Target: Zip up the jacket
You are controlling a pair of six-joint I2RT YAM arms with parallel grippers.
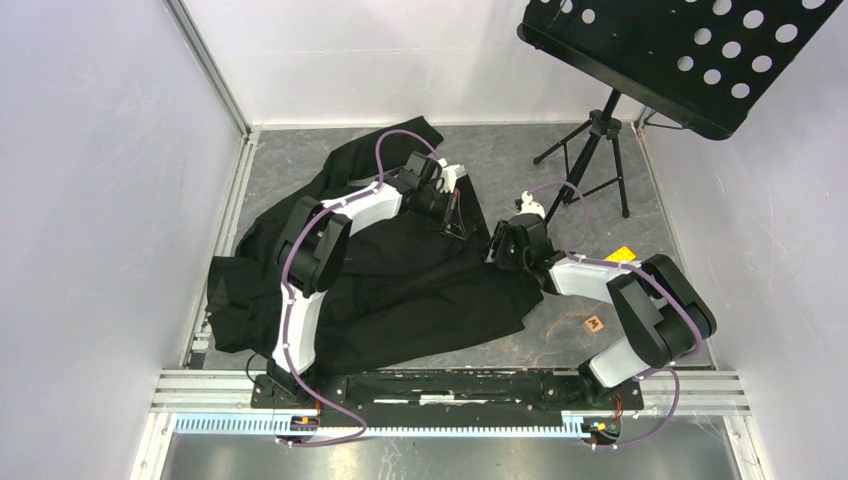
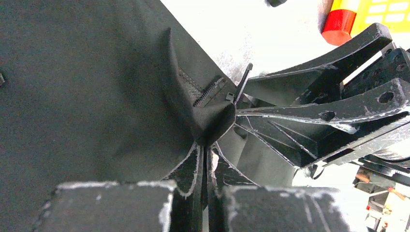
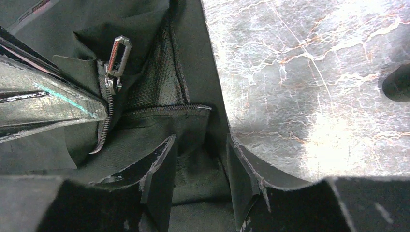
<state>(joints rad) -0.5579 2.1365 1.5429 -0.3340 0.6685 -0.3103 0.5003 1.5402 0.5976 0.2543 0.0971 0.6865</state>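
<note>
I need to turn my right gripper's fingers, which straddle the jacket's edge too far from the zipper pull, and pinch the cloth (image 3: 129, 121) beside the zipper pull.
The black jacket (image 1: 400, 280) lies crumpled on the grey table. My left gripper (image 1: 452, 205) is shut on a fold of its fabric (image 2: 212, 121) beside the zipper teeth (image 2: 208, 94), at the jacket's far right edge. My right gripper (image 1: 497, 248) is close by on the right. Its jaws are open and straddle the jacket's edge (image 3: 203, 159), with cloth filling the space between them. The silver zipper pull (image 3: 118, 55) and a line of zipper teeth (image 3: 104, 125) lie just ahead of its left finger (image 3: 154, 169). The right gripper's black fingers (image 2: 314, 113) show in the left wrist view.
A black perforated music stand (image 1: 690, 50) on a tripod (image 1: 590, 150) stands at the back right. A small wooden block (image 1: 594, 324) and a yellow item (image 1: 620, 254) lie on the marbled grey table (image 1: 520, 150) near the right arm. White walls enclose the table.
</note>
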